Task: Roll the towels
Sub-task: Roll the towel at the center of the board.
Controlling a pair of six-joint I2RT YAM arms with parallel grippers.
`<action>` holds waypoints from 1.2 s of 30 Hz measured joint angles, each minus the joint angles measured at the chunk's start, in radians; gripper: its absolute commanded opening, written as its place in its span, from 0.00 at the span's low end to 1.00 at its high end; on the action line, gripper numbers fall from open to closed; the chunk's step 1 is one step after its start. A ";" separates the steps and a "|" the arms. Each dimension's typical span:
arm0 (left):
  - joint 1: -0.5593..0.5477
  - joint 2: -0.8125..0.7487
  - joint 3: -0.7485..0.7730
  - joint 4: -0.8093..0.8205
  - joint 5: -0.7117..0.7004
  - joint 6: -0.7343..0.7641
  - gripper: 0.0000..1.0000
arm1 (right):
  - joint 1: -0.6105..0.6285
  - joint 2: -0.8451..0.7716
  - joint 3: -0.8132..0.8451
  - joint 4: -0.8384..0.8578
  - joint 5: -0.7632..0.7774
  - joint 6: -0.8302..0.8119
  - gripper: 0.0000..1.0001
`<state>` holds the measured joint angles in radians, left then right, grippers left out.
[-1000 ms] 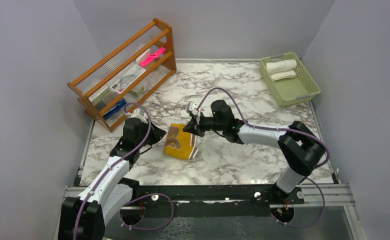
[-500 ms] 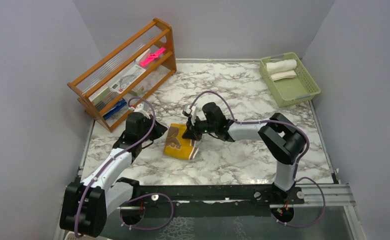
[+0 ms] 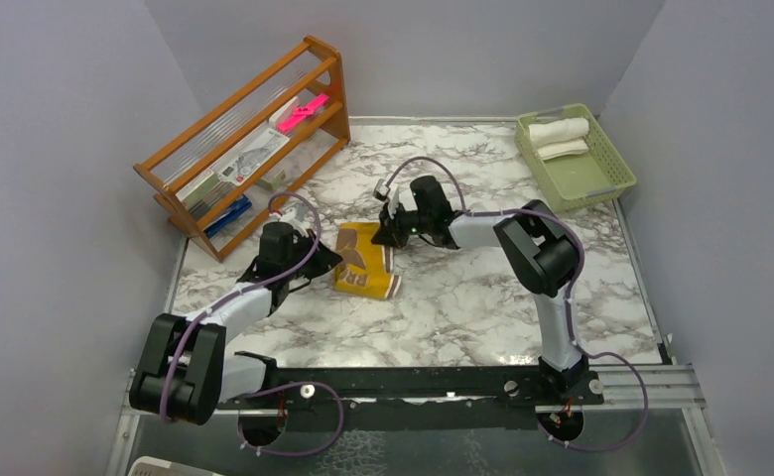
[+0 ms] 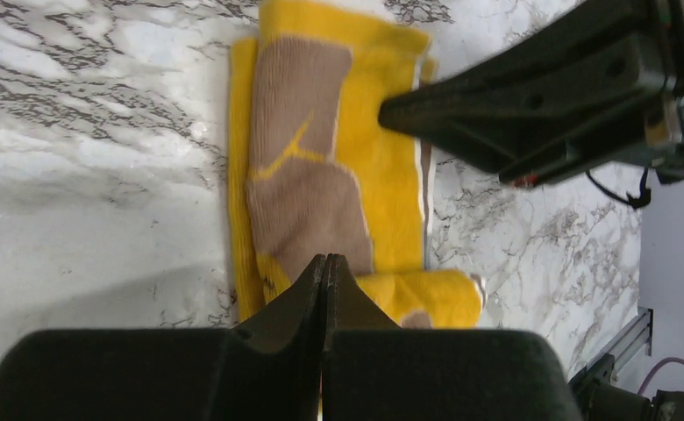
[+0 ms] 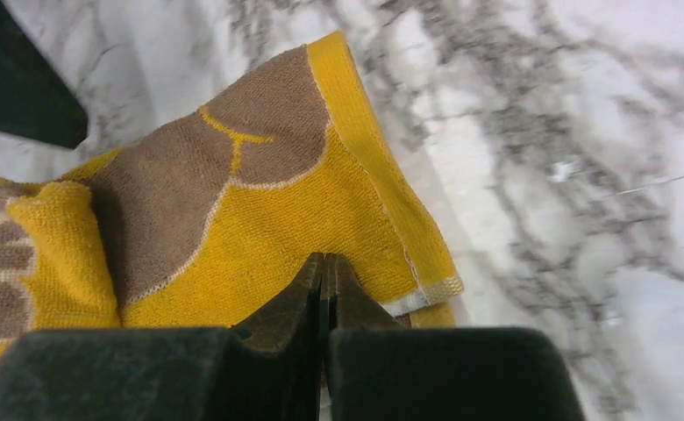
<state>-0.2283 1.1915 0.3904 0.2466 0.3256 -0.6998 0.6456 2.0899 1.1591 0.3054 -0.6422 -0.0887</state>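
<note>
The roll's loose end juts past the towel's edge, so my left gripper should retake the roll's upper edge (image 4: 391,284) and my right gripper should take that loose end.
The mustard-yellow towel (image 3: 363,263) with its brown printed face lies folded on the marble table, its near end curled into a short roll (image 3: 381,287). My left gripper (image 3: 325,261) is shut, tips at the towel's left edge with nothing between them (image 4: 325,260). My right gripper (image 3: 384,238) is shut too, tips pressed onto the yellow cloth near its far right corner (image 5: 324,257). In the left wrist view the towel (image 4: 382,175) runs away from me and the right gripper's fingers (image 4: 496,105) reach in over it. Two cream-white towels lie rolled in a basket.
A green basket (image 3: 583,177) stands at the far right corner. A wooden rack (image 3: 249,149) with a pink item and small tools stands at the far left, close behind the left arm. Grey walls close in on three sides.
Both arms stretched further from their bases. The yellow towel shifted a little away from the near edge. The right gripper's jaws stayed shut.
</note>
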 measured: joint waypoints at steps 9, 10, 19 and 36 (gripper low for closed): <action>0.000 0.108 0.070 0.087 0.084 0.006 0.00 | -0.080 0.103 0.218 -0.148 -0.044 -0.128 0.01; 0.000 0.113 0.084 0.096 0.088 0.007 0.00 | -0.080 0.105 0.229 -0.156 -0.048 -0.138 0.01; 0.000 0.149 0.119 0.122 0.113 0.015 0.00 | -0.087 0.094 0.295 -0.177 -0.154 -0.172 0.50; 0.000 0.253 0.120 0.127 0.209 0.018 0.28 | -0.200 -0.389 -0.290 0.369 -0.194 0.234 0.67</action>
<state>-0.2283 1.4448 0.5106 0.3740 0.5346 -0.6819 0.4458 1.7004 0.8692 0.6743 -0.8364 0.1455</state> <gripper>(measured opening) 0.238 0.678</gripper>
